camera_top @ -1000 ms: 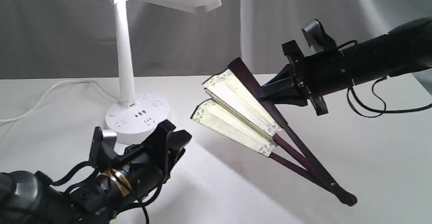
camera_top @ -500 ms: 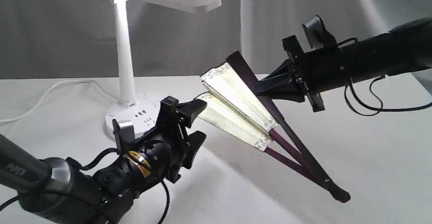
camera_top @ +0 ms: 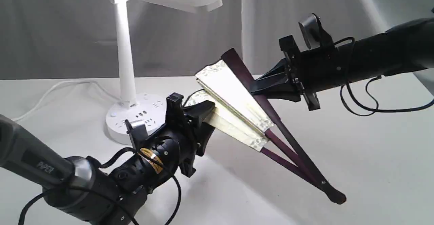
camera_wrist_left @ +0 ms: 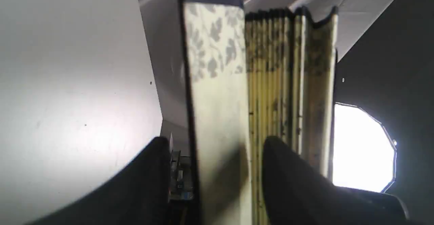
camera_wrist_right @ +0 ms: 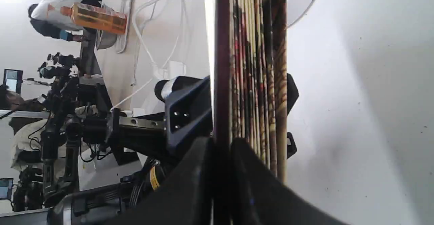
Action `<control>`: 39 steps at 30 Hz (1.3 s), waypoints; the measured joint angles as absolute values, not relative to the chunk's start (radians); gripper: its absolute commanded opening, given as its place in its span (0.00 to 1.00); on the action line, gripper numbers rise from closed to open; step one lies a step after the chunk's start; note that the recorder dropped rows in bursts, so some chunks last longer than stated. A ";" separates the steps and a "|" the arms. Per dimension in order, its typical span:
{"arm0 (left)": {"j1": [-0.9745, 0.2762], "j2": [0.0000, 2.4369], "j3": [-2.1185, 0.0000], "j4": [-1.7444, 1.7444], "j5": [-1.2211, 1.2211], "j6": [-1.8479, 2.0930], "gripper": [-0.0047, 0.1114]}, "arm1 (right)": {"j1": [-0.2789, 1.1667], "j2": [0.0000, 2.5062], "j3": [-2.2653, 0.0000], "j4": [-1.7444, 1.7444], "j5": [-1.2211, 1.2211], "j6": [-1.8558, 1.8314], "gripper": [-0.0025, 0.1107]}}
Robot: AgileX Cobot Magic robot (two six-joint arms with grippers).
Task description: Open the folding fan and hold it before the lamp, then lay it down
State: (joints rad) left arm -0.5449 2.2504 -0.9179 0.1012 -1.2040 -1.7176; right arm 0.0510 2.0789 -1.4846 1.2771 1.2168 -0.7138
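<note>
The robot's right gripper has the upper maroon guard well below its top end, so it should open and grip closer to the guard's top end (camera_top: 236, 60) before spreading the folding fan.
The folding fan (camera_top: 234, 99) hangs partly open in a narrow V over the table, its pivot (camera_top: 334, 196) low at the right. My right gripper (camera_top: 255, 88) is shut on the upper maroon guard, which its fingers clamp in the right wrist view (camera_wrist_right: 222, 147). My left gripper (camera_top: 203, 125) stands open, with one finger on each side of the fan's lower cream leaf stack (camera_wrist_left: 217, 82). Small gaps show beside that stack. The white lamp (camera_top: 123, 55) stands lit at the back left, behind the left gripper.
The lamp's round base (camera_top: 135, 118) sits just behind my left arm, and its white cord (camera_top: 51, 91) trails off to the left. A grey curtain (camera_top: 305, 8) hangs behind the white-covered table (camera_top: 373, 150). The right wrist view shows other equipment (camera_wrist_right: 57, 93) in the distance.
My left arm rose and swung right until its open jaws straddle the fan's lower leaf edge. The right gripper carried the fan slightly left and up.
</note>
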 measured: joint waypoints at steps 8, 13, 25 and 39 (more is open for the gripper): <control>-0.545 2.271 -0.918 0.093 -1.210 -1.733 0.27 | 0.051 2.079 -1.485 1.277 1.215 -0.715 0.02; -0.545 2.272 -0.919 0.084 -1.223 -1.746 0.08 | 0.051 2.079 -1.485 1.277 1.213 -0.753 0.02; -0.545 2.272 -0.924 0.096 -1.239 -1.805 0.04 | 0.051 2.079 -1.485 1.280 1.202 -0.753 0.14; -0.541 2.268 -0.924 0.189 -1.241 -1.859 0.04 | 0.051 2.081 -1.481 1.277 1.214 -0.715 0.33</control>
State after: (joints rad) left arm -0.5410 2.2685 -0.9243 0.1892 -1.2414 -1.8587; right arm 0.0510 2.0809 -1.4806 1.2767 1.2141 -0.7145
